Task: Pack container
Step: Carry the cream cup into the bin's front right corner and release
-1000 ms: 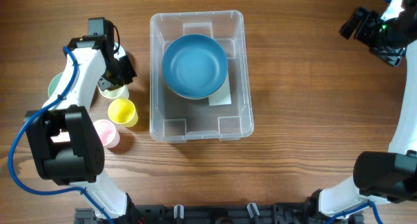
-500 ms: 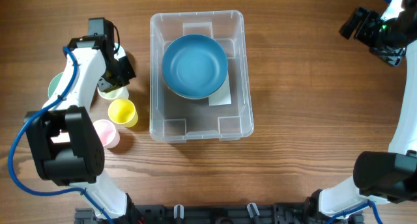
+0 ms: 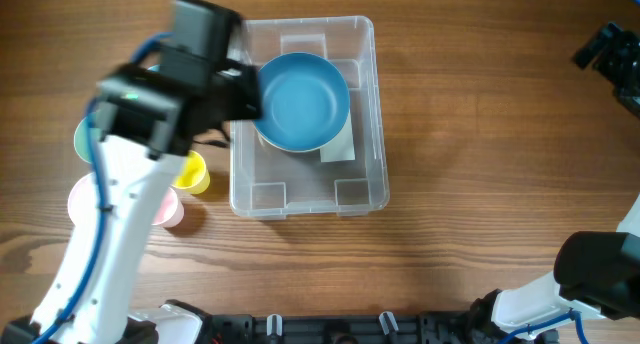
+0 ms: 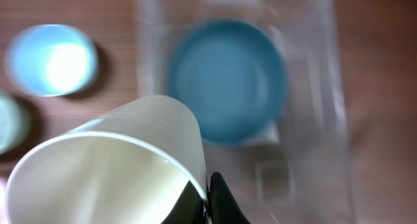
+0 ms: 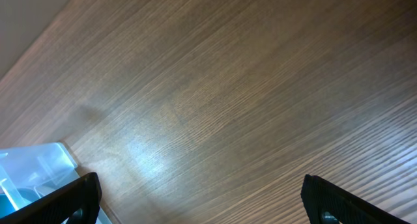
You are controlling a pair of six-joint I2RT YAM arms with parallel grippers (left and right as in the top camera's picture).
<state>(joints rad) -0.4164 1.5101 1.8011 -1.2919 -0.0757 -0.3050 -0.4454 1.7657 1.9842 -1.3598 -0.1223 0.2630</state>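
Next, I let go of the pale cream cup, now raised above the container, with my left gripper between the white label and the clear plastic container's near side point(image 3: 341, 174) point(image 4: 267, 160).
The clear plastic container point(image 3: 360, 174) stands mid-table with a blue bowl point(image 3: 302, 100) inside it. My left gripper point(image 3: 232, 94) is raised over the container's left edge. In the left wrist view it point(image 4: 207, 203) is shut on the rim of a pale cream cup point(image 4: 111, 168), one finger inside and one outside. Below the cup are the container point(image 4: 313, 152) and the blue bowl point(image 4: 228, 81). My right gripper point(image 3: 612, 56) is open and empty at the far right; its view point(image 5: 202, 201) shows bare wood and the container's corner point(image 5: 32, 172).
A yellow cup point(image 3: 190, 172), a pink cup point(image 3: 168, 210) and a green bowl point(image 3: 80, 139) stand left of the container, partly under my left arm. The left wrist view shows a pale blue round dish point(image 4: 52, 58) on the table left of the container.
My left arm has lifted from the cups at the left with the pale cup and swung right, over the container's left edge. The right gripper has shifted slightly toward the right edge.
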